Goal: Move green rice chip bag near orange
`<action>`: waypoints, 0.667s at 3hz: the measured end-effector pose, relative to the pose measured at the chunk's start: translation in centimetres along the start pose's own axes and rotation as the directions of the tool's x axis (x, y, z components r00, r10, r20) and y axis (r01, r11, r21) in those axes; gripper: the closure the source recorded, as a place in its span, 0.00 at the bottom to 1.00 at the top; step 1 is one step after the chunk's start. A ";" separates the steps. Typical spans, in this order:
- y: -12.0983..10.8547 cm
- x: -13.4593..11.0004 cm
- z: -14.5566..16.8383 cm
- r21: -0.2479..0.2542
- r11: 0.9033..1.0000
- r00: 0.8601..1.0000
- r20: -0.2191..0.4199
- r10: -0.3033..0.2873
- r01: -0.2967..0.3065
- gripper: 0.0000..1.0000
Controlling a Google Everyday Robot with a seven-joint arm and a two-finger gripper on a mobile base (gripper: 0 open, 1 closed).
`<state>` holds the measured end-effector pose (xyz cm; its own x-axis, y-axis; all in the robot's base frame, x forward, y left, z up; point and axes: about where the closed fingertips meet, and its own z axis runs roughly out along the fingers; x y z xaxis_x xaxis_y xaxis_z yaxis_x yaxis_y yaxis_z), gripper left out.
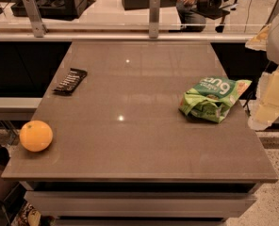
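Observation:
Next, my gripper goes to the crumpled middle [213, 97] of the green rice chip bag and closes there, between its green end and orange corner.
The green rice chip bag [212, 99] lies crumpled on the right side of the brown table [130, 140], with its white lettering facing up and an orange corner at its far right. The orange [36, 135] sits at the table's front left corner, far from the bag. My gripper [266, 109] is a pale shape at the right edge of the view. It hangs beside the table's right edge, just right of the bag and apart from it. It holds nothing that I can see.
A small flat black bar [70, 81] lies on the table's left side, behind the orange. A glass barrier with metal posts [154, 15] runs along the table's far edge. A seated person [191, 4] is beyond it.

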<state>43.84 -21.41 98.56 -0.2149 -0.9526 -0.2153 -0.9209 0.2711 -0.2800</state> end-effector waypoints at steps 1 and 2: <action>0.0 0.0 0.0 0.000 1.000 1.000 0.000 0.000 0.000 0.00; -0.6 -0.1 0.6 0.016 1.000 0.999 -0.042 0.026 -0.026 0.00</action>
<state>44.63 -21.38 98.16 -0.2527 -0.9502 -0.1826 -0.9097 0.2976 -0.2896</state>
